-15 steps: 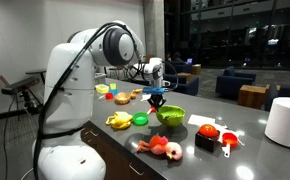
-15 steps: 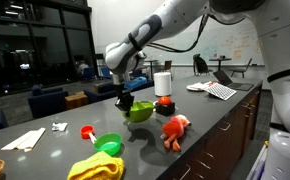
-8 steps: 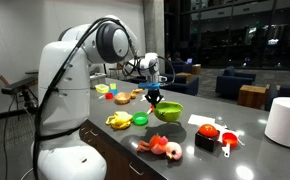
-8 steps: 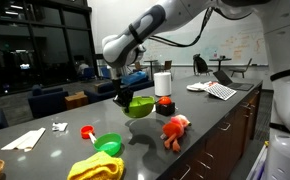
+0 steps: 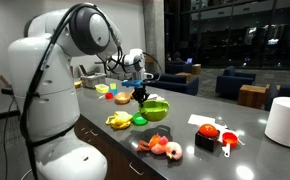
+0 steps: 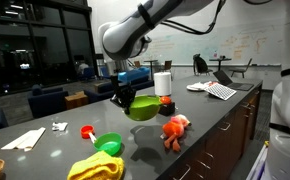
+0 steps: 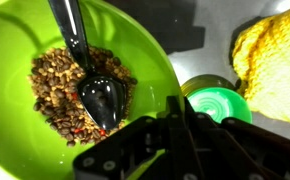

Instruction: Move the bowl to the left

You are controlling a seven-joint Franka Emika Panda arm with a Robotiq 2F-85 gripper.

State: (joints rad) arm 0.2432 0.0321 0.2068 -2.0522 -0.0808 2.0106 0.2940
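Note:
My gripper is going to release the lime-green bowl, still in the air above the counter, on the counter (image 5: pixel 134 131) between the yellow knitted cloth and the orange-red toy.
The lime-green bowl (image 5: pixel 155 108) hangs in the air above the counter, held by its rim; it also shows in an exterior view (image 6: pixel 142 106). In the wrist view the bowl (image 7: pixel 25 140) holds brown beans and a black spoon (image 7: pixel 90 80). My gripper (image 5: pixel 139 92) is shut on the bowl's rim, as also shown in an exterior view (image 6: pixel 122 98) and the wrist view (image 7: pixel 175 125). The bowl is above and beside the small green bowl (image 5: pixel 140 119).
On the counter lie a yellow knitted cloth (image 5: pixel 118 121), the small green bowl (image 7: pixel 217 104), an orange-red toy (image 5: pixel 161 148), red measuring cups (image 5: pixel 217 133), a white cylinder (image 5: pixel 288 121) and, farther back, yellow and orange containers (image 5: pixel 123 98). The robot's base (image 5: pixel 55 120) stands at the counter's near edge.
My gripper has lifted the bowl off the counter and carried it left in one exterior view, toward the small green bowl and yellow cloth. The arm swung with it.

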